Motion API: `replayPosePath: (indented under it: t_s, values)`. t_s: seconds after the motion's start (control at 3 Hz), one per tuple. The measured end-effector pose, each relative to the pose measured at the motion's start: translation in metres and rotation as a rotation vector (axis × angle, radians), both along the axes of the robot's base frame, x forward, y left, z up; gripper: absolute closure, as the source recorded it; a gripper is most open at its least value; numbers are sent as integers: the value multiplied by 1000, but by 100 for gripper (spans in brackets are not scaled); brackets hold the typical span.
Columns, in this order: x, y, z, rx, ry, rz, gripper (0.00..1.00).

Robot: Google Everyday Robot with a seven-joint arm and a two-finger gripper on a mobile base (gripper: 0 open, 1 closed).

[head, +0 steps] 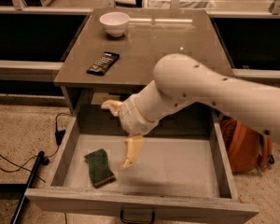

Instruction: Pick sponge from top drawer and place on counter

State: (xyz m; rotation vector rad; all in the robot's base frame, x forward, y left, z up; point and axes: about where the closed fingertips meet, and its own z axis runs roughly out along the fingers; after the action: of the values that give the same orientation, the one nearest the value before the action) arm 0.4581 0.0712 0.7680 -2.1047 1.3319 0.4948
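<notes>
The fingers of my gripper need to next go down to the dark green sponge [99, 168] near the front corner of the open top drawer and close around it.
The sponge [99, 166], dark green on top with a tan foam edge, lies flat on the pale floor of the open top drawer [130, 203], near its front left corner. My gripper [115, 135] hangs over the drawer's left half, just right of and above the sponge, not touching it. Its cream fingers [132, 152] are spread wide apart and hold nothing. One points down into the drawer, the other points left under the counter edge. The grey-brown counter [154, 45] is above and behind the drawer. My white arm crosses in from the right.
A white bowl [114, 22] stands at the counter's back left and a black remote-like bar [103, 62] lies near its front left. An orange backpack [245, 146] sits on the floor right of the cabinet. Cables and a black pole [30, 181] lie on the floor at left.
</notes>
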Motion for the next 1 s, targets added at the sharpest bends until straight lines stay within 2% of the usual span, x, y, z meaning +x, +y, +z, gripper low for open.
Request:
replayPosePath:
  t_s: [0.33,0.67,1.0]
  values:
    - [-5,36,-39,15,35,85,0]
    - [-8,58,-77,20,92,125,0]
    - [-5,71,-112,18,146,141,0]
